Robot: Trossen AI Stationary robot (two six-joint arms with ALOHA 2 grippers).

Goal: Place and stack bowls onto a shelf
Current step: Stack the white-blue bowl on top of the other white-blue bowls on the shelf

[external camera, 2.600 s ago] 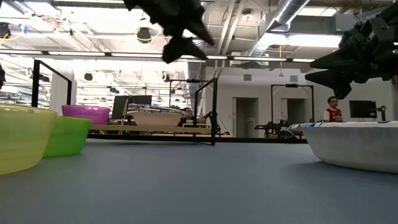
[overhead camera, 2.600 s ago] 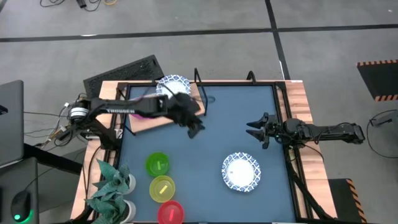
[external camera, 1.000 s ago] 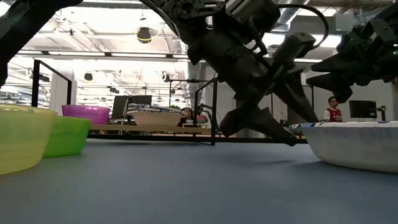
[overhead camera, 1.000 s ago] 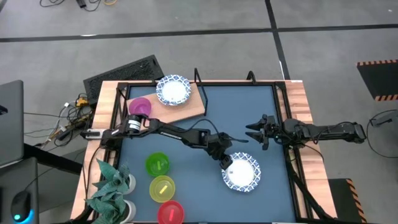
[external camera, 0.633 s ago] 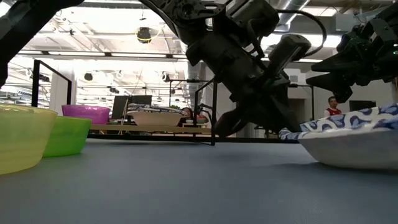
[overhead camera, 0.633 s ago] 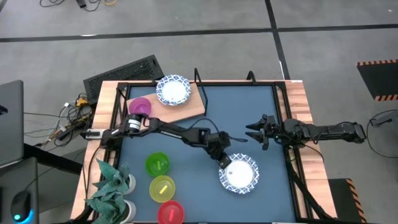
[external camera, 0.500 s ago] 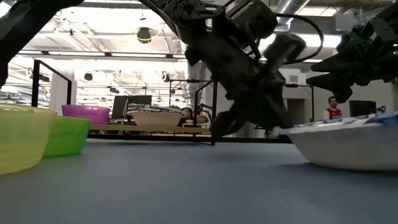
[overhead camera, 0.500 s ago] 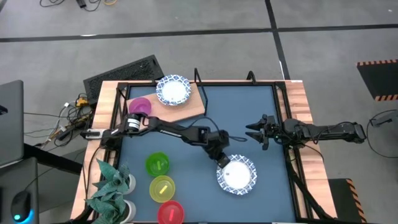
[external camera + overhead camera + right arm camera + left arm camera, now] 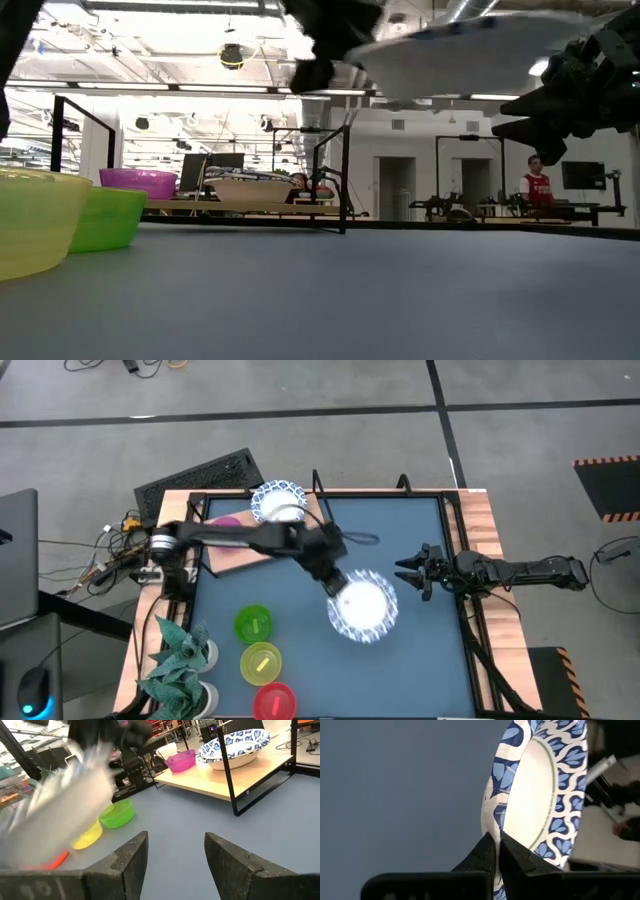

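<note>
My left gripper will open and let the white bowl go inside the other blue-rimmed bowl on the wooden shelf [image 9: 280,505].
My left gripper [image 9: 328,578] is shut on a white bowl with a blue patterned rim [image 9: 362,605], held high above the middle of the table; it also shows up high in the low view [image 9: 460,50]. My right gripper [image 9: 410,572] hovers open at the table's right, its fingers empty [image 9: 175,857]. Another blue-rimmed bowl [image 9: 278,502] and a purple bowl [image 9: 181,760] sit on the wooden shelf [image 9: 316,512] at the far left. Green [image 9: 253,624], yellow [image 9: 262,662] and red [image 9: 273,700] bowls stand in a row at the near left. My left gripper pinches the bowl's patterned rim [image 9: 496,827] between its two fingers [image 9: 482,855], one on the inner face and one on the outer. It holds the rim on the side toward the table's left. The bowl is lifted clear, opening up and nearly level.
A green leafy plant [image 9: 180,660] stands at the table's near left corner. Black metal frame posts [image 9: 345,180] rise beside the shelf. Open blue-grey tabletop [image 9: 400,530] lies between the shelf and my right arm.
My left gripper has shut on the bowl's rim, which tipped the bowl up at that side. It has then risen and gone toward the table's left and far edge, lifting the bowl clear of the table.
</note>
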